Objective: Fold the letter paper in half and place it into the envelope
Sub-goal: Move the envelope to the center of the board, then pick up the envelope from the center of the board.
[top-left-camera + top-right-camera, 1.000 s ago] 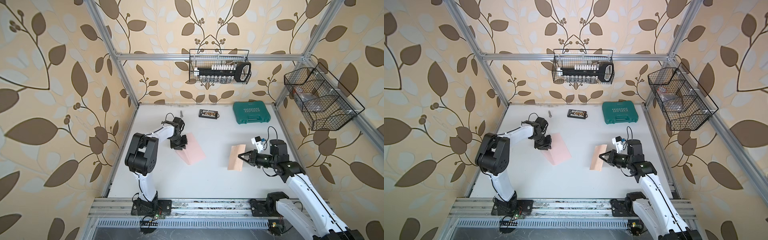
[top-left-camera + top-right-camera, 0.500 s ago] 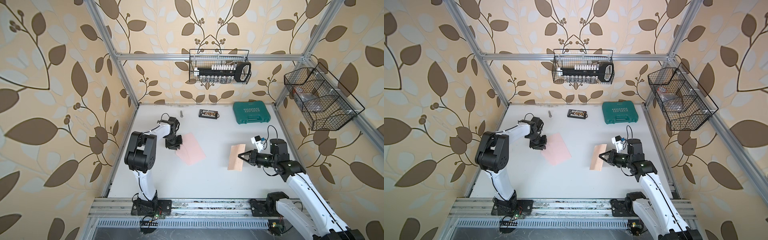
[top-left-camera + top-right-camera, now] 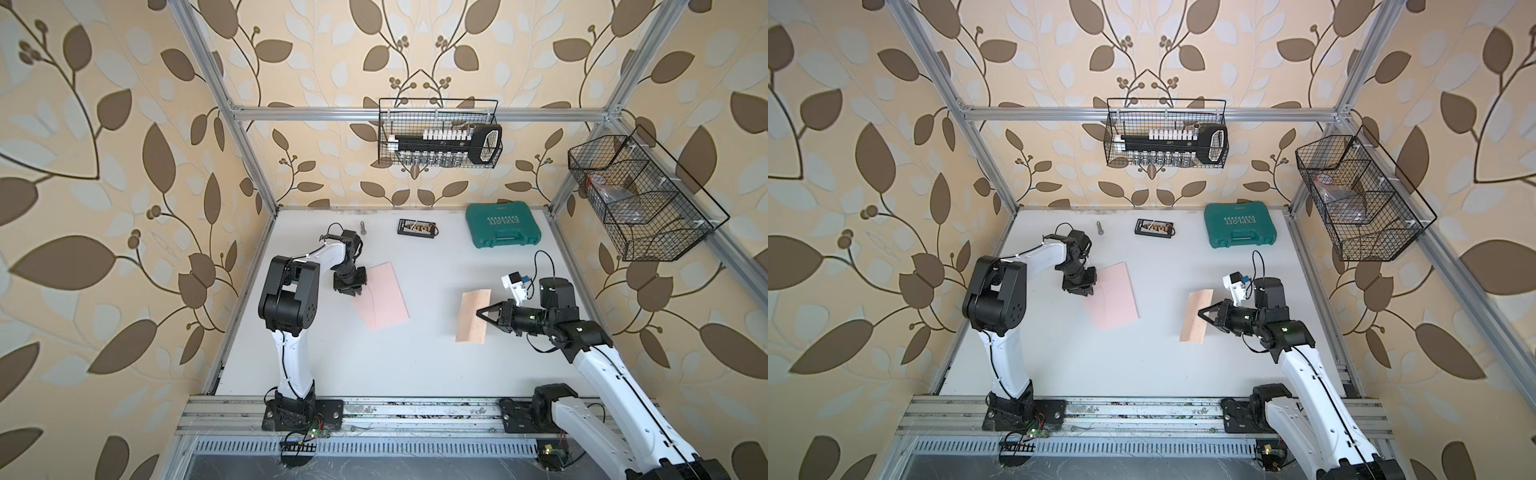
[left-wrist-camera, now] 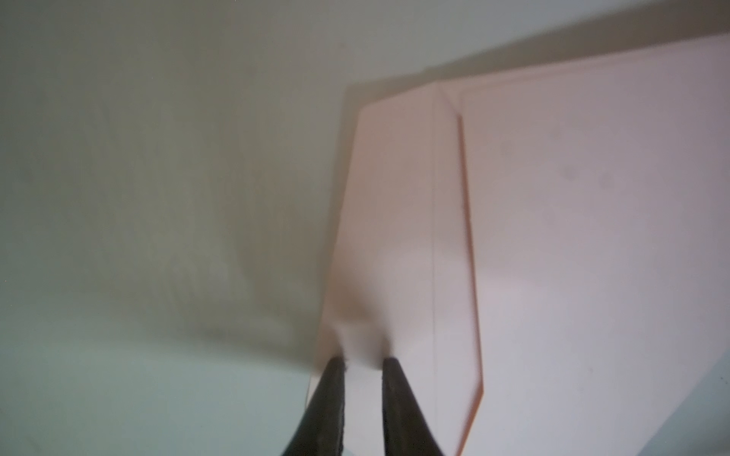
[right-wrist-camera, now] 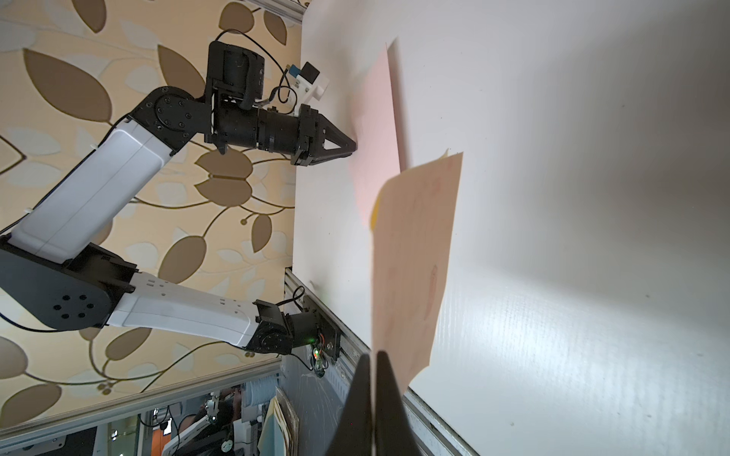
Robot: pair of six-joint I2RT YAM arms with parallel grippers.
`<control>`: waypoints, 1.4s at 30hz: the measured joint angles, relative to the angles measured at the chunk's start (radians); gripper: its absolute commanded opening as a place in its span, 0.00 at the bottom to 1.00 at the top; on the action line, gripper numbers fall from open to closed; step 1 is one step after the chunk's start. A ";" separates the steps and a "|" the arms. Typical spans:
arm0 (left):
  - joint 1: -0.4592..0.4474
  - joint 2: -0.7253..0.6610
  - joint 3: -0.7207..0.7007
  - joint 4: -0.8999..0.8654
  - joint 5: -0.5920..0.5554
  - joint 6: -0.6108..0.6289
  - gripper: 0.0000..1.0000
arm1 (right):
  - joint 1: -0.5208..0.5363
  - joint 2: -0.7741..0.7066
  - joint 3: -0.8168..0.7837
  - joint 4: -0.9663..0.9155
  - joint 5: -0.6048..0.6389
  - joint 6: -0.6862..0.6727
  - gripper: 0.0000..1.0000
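The flap's flat side is under both fingers of my left gripper, so next my left gripper backs away, comes in low and pinches the flap's outer edge [image 4: 326, 304].
The pale pink envelope [image 3: 384, 295] lies flat on the white table, left of centre, with its flap [image 4: 391, 221] spread toward the left arm. My left gripper [image 3: 353, 291] points down at the flap's outer edge. Its jaws stand a narrow gap apart, and its fingertips [image 4: 335, 365] touch the flap, with pink paper showing between them. The folded letter paper [image 3: 471, 316], tan with a yellow inner face, hangs just above the table right of centre. My right gripper [image 3: 481, 311] is shut on its right edge, with the paper's face seen at a slant in the right wrist view [image 5: 373, 355].
A green tool case [image 3: 503, 226], a small black bit holder [image 3: 417, 227] and a bolt [image 3: 362, 227] lie along the back edge. Wire baskets hang on the back wall [image 3: 440, 137] and the right wall [image 3: 640, 199]. A metal rail [image 3: 395, 411] runs along the front.
My left gripper has slid left, off the envelope's body to the flap's outer edge, and its jaws have narrowed slightly. The right arm holds the paper still.
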 measured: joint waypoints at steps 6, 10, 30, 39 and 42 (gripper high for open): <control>0.000 0.052 0.084 -0.006 -0.024 0.042 0.21 | 0.000 0.021 0.010 -0.005 0.000 0.000 0.00; 0.000 0.060 0.098 -0.008 -0.024 0.061 0.24 | 0.000 0.035 0.014 -0.003 0.000 0.000 0.00; 0.054 -0.187 0.063 -0.036 0.093 0.033 0.84 | 0.000 0.087 0.044 0.043 0.000 0.012 0.00; 0.218 -0.311 -0.222 0.042 0.230 -0.032 0.79 | 0.000 0.111 0.057 0.054 -0.011 0.008 0.00; 0.226 -0.311 -0.268 0.068 0.274 -0.047 0.78 | 0.000 0.131 0.063 0.058 -0.018 0.006 0.00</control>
